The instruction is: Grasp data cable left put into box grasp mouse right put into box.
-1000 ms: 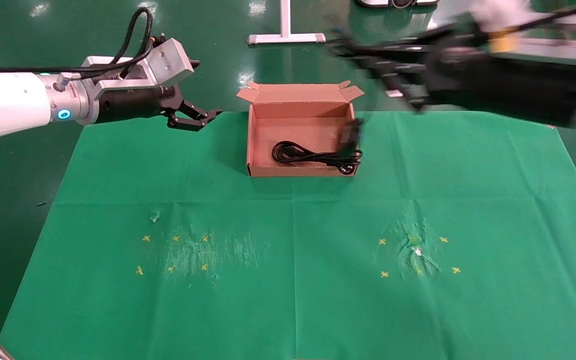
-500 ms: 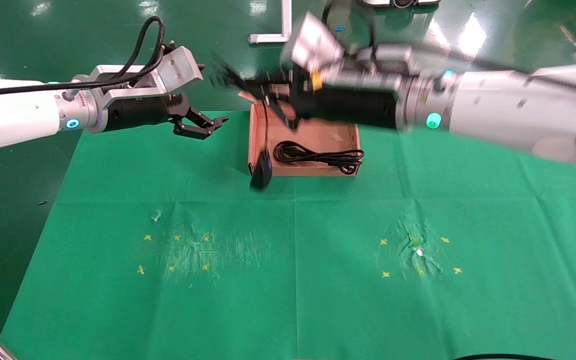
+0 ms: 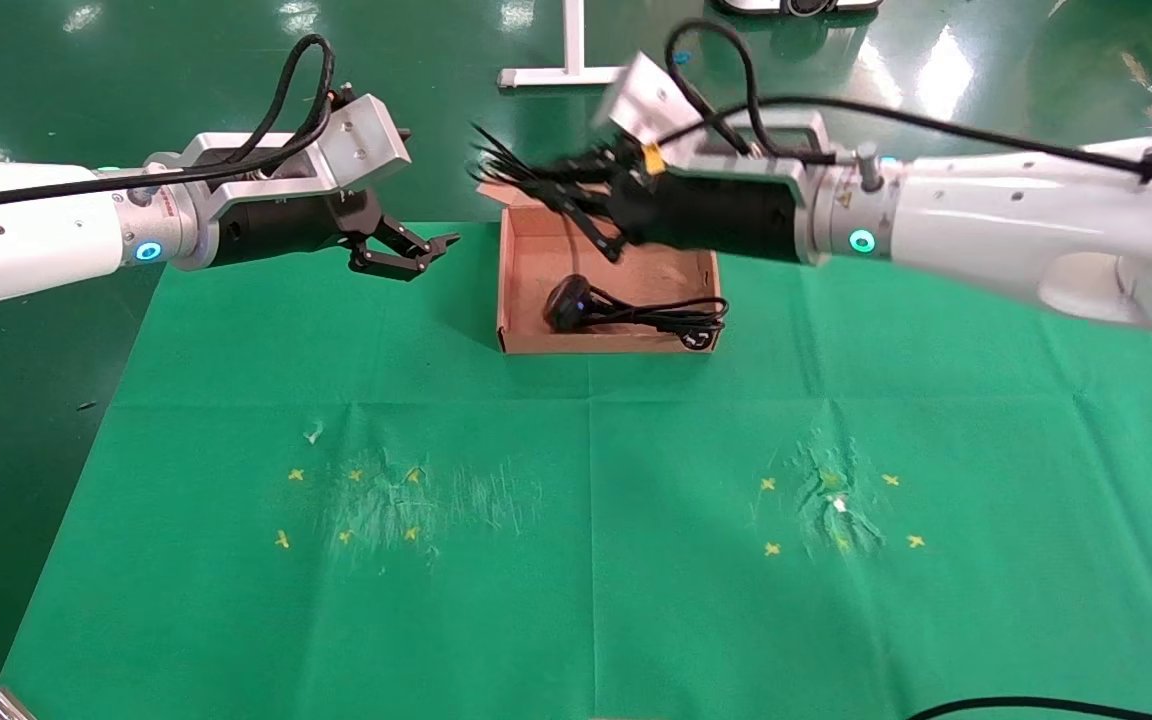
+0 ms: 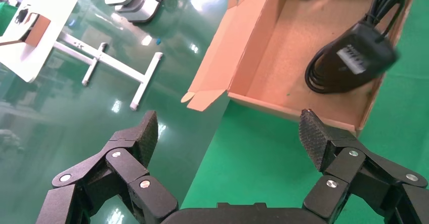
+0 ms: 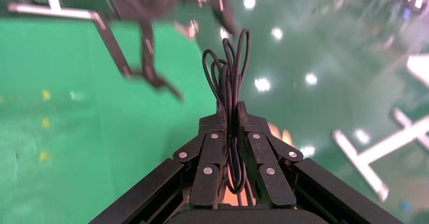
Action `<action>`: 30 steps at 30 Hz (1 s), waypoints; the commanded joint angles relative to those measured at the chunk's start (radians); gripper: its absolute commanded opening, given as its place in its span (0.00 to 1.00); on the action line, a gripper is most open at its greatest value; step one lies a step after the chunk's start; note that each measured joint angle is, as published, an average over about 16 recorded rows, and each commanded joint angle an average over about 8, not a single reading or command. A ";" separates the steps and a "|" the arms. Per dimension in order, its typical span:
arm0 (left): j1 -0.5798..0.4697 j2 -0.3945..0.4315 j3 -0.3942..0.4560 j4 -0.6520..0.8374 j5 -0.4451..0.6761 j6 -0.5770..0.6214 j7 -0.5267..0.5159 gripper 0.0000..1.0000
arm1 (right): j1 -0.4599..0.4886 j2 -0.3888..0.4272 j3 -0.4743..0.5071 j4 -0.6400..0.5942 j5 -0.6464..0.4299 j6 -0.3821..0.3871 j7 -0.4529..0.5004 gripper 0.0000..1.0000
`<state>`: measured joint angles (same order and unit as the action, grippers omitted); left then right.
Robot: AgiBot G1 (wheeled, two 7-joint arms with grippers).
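Next, my right gripper releases the mouse's thin cord inside the brown box, leaning against the middle of the box's back side (image 3: pixel 614 236).
The brown box (image 3: pixel 506 290) stands at the back middle of the green cloth. The thick data cable (image 3: pixel 676 318) lies coiled inside it. My right gripper (image 3: pixel 551 185) is above the box's back left corner, shut on a bundle of the mouse's thin cord (image 5: pixel 230 77). The black mouse (image 3: pixel 566 300) dangles from that cord inside the box, over the cable's coil. In the left wrist view the mouse (image 4: pixel 356 57) shows its white label above the box floor (image 4: pixel 273 67). My left gripper (image 3: pixel 433 255) is open and empty, left of the box.
Yellow cross marks (image 3: pixel 351 505) and scuffed patches sit on the cloth at front left and front right (image 3: pixel 836 510). A white stand (image 3: pixel 571 70) is on the green floor behind the box. The cloth's far edge runs just behind the box.
My right arm swung left across the box with the mouse hanging from its cord. The mouse swung from the box's right side, past its left front corner, and now hangs inside. The left gripper barely moved.
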<state>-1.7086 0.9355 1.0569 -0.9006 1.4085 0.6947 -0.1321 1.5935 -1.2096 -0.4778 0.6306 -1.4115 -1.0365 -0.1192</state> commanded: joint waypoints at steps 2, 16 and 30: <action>0.000 -0.003 0.003 -0.009 0.007 -0.004 -0.012 1.00 | 0.014 -0.012 -0.004 -0.099 -0.012 0.014 -0.037 0.06; 0.001 -0.008 0.007 -0.022 0.016 -0.010 -0.024 1.00 | 0.020 -0.014 0.001 -0.227 -0.013 0.041 -0.105 1.00; 0.001 -0.006 0.007 -0.018 0.013 -0.009 -0.022 1.00 | 0.019 -0.014 0.002 -0.197 -0.012 0.034 -0.095 1.00</action>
<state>-1.7074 0.9292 1.0637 -0.9189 1.4220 0.6860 -0.1543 1.6102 -1.2206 -0.4751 0.4360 -1.4201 -1.0042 -0.2123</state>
